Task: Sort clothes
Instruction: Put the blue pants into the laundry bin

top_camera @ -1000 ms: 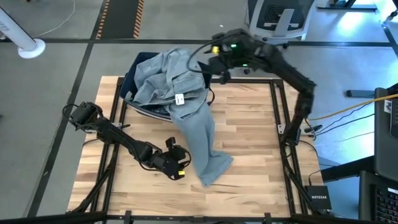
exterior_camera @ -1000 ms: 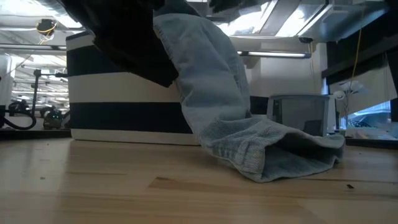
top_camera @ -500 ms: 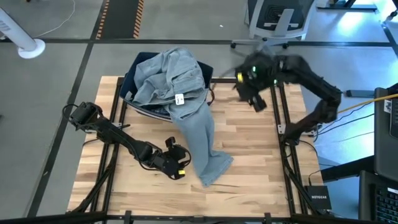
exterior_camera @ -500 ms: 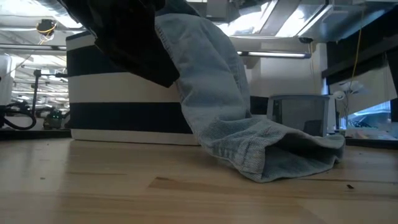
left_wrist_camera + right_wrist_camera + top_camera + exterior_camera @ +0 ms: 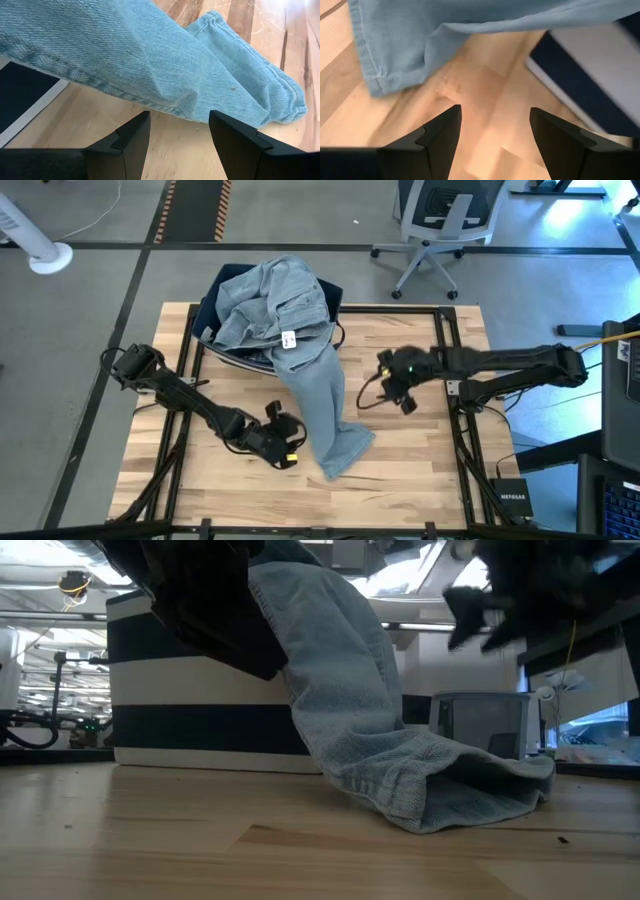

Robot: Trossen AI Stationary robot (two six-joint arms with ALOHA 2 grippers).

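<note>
Next, my right gripper moves to the side edge (image 5: 341, 393) (image 5: 485, 31) of the jeans' hanging leg, between its cuff and the navy bin, and closes on it there.
The light-blue denim jeans (image 5: 300, 340) lie heaped on the dark navy bin (image 5: 215, 295) at the table's far side. One leg hangs over the bin's rim, and its cuff end (image 5: 345, 450) rests on the table. The jeans also show in the low view (image 5: 400, 770). My left gripper (image 5: 290, 442) is open and empty just left of the leg (image 5: 150, 60). My right gripper (image 5: 385, 380) is open and empty above the table, right of the leg (image 5: 410, 40). The other garments are hidden.
The bin (image 5: 200, 700) has a white lower band. A black metal frame (image 5: 445, 360) runs along the table's edges. Bare wood (image 5: 400, 460) lies at the near right. An office chair (image 5: 430, 220) stands beyond the far edge.
My right gripper has swung from above the bin's far right rim toward the table's near and right side and gone down, ending over the table right of the jeans leg. The jeans have kept still.
</note>
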